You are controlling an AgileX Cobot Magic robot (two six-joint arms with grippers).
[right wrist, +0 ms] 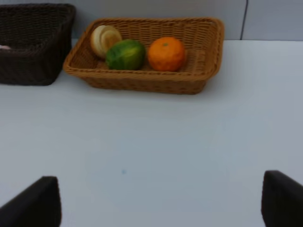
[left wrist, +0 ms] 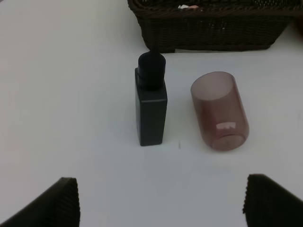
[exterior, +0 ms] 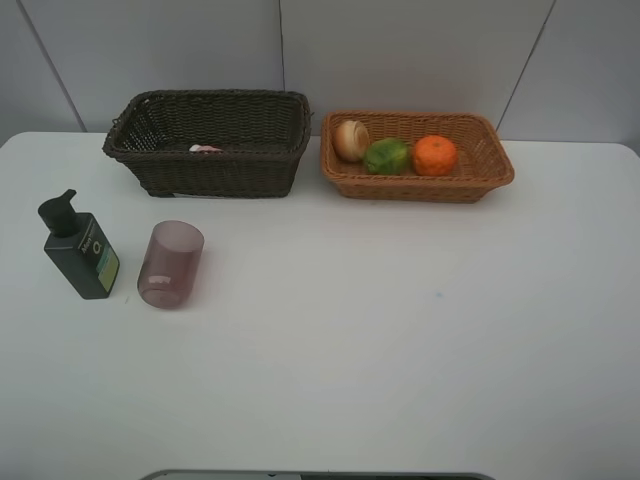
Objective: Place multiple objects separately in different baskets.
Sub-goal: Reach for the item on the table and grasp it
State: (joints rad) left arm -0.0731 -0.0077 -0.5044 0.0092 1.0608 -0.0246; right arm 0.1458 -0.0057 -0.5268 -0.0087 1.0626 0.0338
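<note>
My left gripper is to go next to the dark green pump bottle beside the purple cup, and it should then close around the pump bottle's top [exterior: 66,222] [left wrist: 151,79].
The dark brown basket [exterior: 210,172] stands at the back left with a small pink bottle [exterior: 206,149] inside. The light tan basket [exterior: 420,187] beside it holds a pale apple-like fruit [exterior: 351,139], a green fruit [exterior: 387,156] and an orange [exterior: 435,155]. The dark green pump bottle [exterior: 80,247] stands and the purple cup [exterior: 171,263] lies on its side on the table in front of the dark basket. My left gripper [left wrist: 161,203] is open and empty, short of the pump bottle [left wrist: 152,106] and cup [left wrist: 220,111]. My right gripper [right wrist: 158,201] is open and empty, well short of the tan basket [right wrist: 142,80].
The white table [exterior: 400,330] ends at a grey wall just behind the baskets. The two baskets stand almost touching. Neither arm shows in the exterior high view.
</note>
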